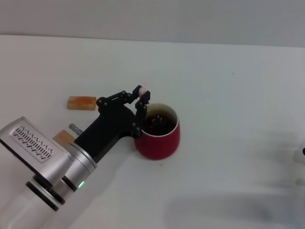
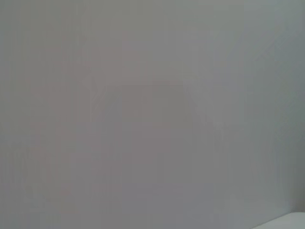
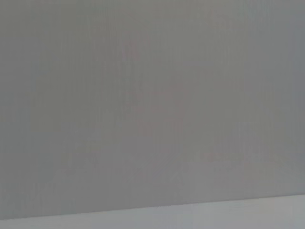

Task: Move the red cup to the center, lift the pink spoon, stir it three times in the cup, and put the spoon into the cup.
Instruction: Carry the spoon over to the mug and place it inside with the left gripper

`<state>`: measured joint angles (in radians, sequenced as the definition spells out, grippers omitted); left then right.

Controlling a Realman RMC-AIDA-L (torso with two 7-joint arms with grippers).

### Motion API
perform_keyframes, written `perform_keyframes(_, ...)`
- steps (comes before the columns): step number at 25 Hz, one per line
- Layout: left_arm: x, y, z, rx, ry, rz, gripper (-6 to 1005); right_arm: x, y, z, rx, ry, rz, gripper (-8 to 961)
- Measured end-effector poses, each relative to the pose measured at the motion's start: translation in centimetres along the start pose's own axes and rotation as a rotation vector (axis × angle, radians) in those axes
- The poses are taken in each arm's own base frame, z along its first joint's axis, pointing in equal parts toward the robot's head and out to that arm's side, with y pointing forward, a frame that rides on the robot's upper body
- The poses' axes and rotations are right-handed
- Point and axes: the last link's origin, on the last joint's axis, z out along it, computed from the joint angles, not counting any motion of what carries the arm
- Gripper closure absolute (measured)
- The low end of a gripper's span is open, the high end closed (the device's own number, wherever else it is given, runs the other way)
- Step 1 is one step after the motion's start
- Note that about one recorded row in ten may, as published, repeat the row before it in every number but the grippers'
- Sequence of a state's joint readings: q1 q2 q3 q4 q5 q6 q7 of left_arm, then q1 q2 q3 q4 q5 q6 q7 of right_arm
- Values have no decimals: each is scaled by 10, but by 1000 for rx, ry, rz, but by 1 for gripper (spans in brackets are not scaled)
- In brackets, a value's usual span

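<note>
My left gripper needs to let go of the pink spoon inside the red cup (image 1: 144, 115), against the cup's rim nearest that gripper.
The red cup (image 1: 159, 140) stands upright near the middle of the white table (image 1: 228, 95), a dark brown drink in its white inside. My left gripper (image 1: 143, 98) hangs over the cup's left rim, shut on the pink spoon (image 1: 143, 89). Only the pale pink handle end shows between the black fingers; the spoon's neck and bowl are hidden behind them. My right gripper is out of view; only a dark sliver shows at the right edge of the head view. Both wrist views show just a plain grey surface.
A tan wooden block (image 1: 81, 102) lies left of the cup, beyond my left arm. A second tan block (image 1: 63, 138) sits partly under the arm's silver wrist. Bare table stretches to the right of the cup and behind it.
</note>
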<state>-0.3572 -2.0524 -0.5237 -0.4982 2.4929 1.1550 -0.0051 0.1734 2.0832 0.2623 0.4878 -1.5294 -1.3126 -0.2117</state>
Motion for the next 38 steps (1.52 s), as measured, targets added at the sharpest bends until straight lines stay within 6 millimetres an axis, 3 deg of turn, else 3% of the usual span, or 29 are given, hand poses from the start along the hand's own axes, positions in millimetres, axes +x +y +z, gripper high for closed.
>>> perform_keyframes(11, 5, 0, 10, -24, 19, 25, 858, 0, 1, 1, -4, 1, 0, 954)
perform_keyframes(24, 15, 15, 28, -124, 53, 14, 856, 0, 1, 2, -6, 6, 0, 954)
perform_keyframes(32, 11, 19, 19, -134, 38, -13, 836, 0, 3, 3, -9, 7, 1, 954)
perform_keyframes(38, 8, 24, 0, -101, 43, -43, 821, 0, 6, 7, -22, 14, 2, 954)
